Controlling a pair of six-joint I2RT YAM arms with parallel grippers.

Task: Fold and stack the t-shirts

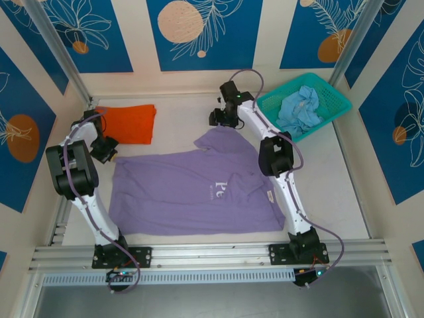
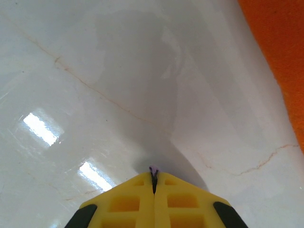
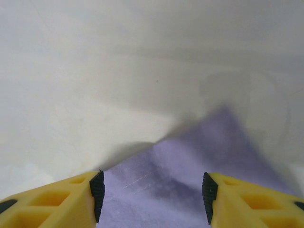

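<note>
The pointed corner of the purple sleeve lies beyond the right gripper's open fingers, so the robot should shift over and pinch that corner (image 3: pixel 222 117) before folding the t-shirt.
A lavender-purple t-shirt (image 1: pixel 199 189) with white chest lettering lies spread flat on the table. My left gripper (image 1: pixel 106 151) sits at its far left corner. In the left wrist view that gripper (image 2: pixel 154 176) is shut, with a sliver of purple cloth (image 2: pixel 153 169) pinched at the tips. My right gripper (image 1: pixel 222 119) stands open over the shirt's far sleeve; purple cloth (image 3: pixel 190 161) lies between the spread fingers (image 3: pixel 97 194) of the gripper (image 3: pixel 152 190). An orange t-shirt (image 1: pixel 129 122) lies folded at the back left. A pale blue t-shirt (image 1: pixel 301 109) is crumpled in the basket.
A teal mesh basket (image 1: pixel 334 99) stands at the back right corner. The orange cloth (image 2: pixel 280 47) lies close to the right of my left gripper. Bare white table (image 1: pixel 331 192) runs along the right side, and a metal rail (image 1: pixel 212 255) lines the near edge.
</note>
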